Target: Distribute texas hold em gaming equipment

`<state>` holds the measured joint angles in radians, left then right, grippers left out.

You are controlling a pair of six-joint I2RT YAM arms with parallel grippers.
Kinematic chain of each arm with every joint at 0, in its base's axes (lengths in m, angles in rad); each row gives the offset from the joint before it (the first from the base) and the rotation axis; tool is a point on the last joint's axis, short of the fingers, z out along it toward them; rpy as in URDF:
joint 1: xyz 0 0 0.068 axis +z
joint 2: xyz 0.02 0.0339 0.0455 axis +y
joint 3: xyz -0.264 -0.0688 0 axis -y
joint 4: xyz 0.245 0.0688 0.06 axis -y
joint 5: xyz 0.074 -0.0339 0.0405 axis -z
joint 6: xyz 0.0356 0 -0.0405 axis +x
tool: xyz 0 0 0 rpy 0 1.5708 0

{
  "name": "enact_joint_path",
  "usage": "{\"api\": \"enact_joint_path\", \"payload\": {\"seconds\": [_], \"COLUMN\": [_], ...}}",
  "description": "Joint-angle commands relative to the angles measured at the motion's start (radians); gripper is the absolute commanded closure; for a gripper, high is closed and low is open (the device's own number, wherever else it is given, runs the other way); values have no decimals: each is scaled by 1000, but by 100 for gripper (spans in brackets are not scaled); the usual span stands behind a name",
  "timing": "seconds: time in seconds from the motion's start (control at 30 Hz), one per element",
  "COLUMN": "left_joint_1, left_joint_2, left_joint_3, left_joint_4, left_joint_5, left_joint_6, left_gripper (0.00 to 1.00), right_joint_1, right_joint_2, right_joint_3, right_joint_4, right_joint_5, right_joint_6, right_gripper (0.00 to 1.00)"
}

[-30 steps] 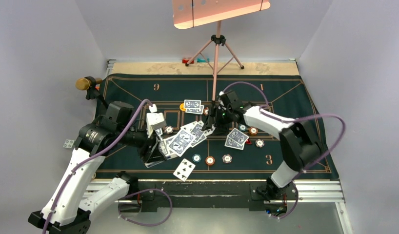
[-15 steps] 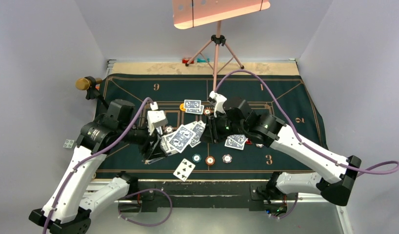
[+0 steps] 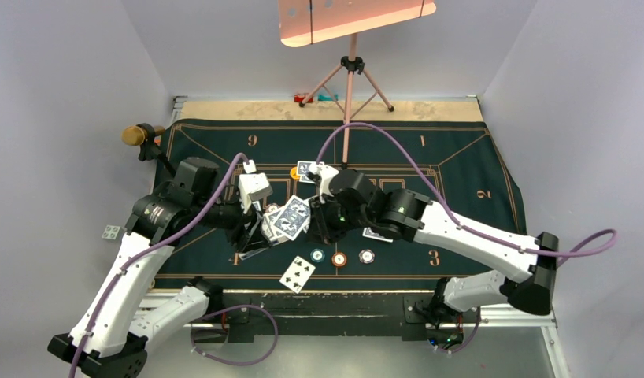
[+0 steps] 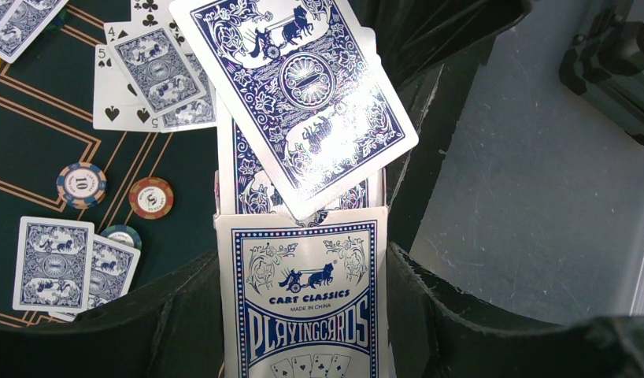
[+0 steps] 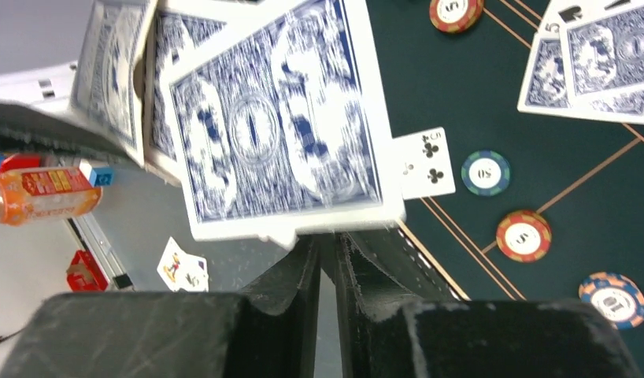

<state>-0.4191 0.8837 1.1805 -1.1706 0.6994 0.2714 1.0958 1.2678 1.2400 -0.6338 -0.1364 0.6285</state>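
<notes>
The robot's left gripper needs to release the playing-card box on the face-up club card (image 3: 294, 267), close beside the teal chip.
My left gripper (image 4: 303, 272) is shut on a white-and-blue playing-card box (image 4: 303, 307), from which several blue-backed cards stick out. The top card (image 4: 303, 94) lies skewed across them. From the right, my right gripper (image 3: 319, 224) reaches the fan of cards (image 3: 290, 218). Its jaws stand almost together with a thin empty slit, and its tips (image 5: 328, 240) meet the lower edge of a blurred blue-backed card (image 5: 275, 126). I cannot tell whether that card is pinched. Teal (image 3: 316, 255), orange-brown (image 3: 338, 258) and white (image 3: 367, 255) chips lie on the mat near a face-up club card (image 3: 297, 272).
The dark green felt mat (image 3: 460, 157) covers the table. More cards (image 3: 307, 171) and an orange disc (image 3: 294, 172) lie behind the grippers. A tripod (image 3: 350, 87) stands at the back edge. A gold-headed object (image 3: 134, 135) sits at the mat's far left corner.
My right arm has swung left from the mat's middle to the cards in the box, and its jaws have narrowed from wide open. The left gripper has lifted the box slightly to the right.
</notes>
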Motion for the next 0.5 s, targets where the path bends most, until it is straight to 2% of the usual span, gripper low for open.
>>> {"api": "enact_joint_path", "payload": {"seconds": [0.0, 0.17, 0.3, 0.47], "left_joint_1": [7, 8, 8, 8], "left_joint_2": [-4, -5, -10, -8], "left_joint_3": [4, -5, -19, -24], "left_joint_4": [29, 35, 44, 52], "left_joint_5": [14, 13, 14, 15], "left_joint_6": [-11, -10, -12, -11], "left_gripper": [100, 100, 100, 100], "right_joint_1": [20, 22, 22, 25], "right_joint_2": [55, 81, 87, 84], "right_joint_3": [82, 95, 86, 76], "right_joint_4": [96, 163, 197, 170], "right_joint_5": [33, 21, 13, -2], "right_joint_6": [30, 67, 106, 108], "right_gripper": [85, 86, 82, 66]}}
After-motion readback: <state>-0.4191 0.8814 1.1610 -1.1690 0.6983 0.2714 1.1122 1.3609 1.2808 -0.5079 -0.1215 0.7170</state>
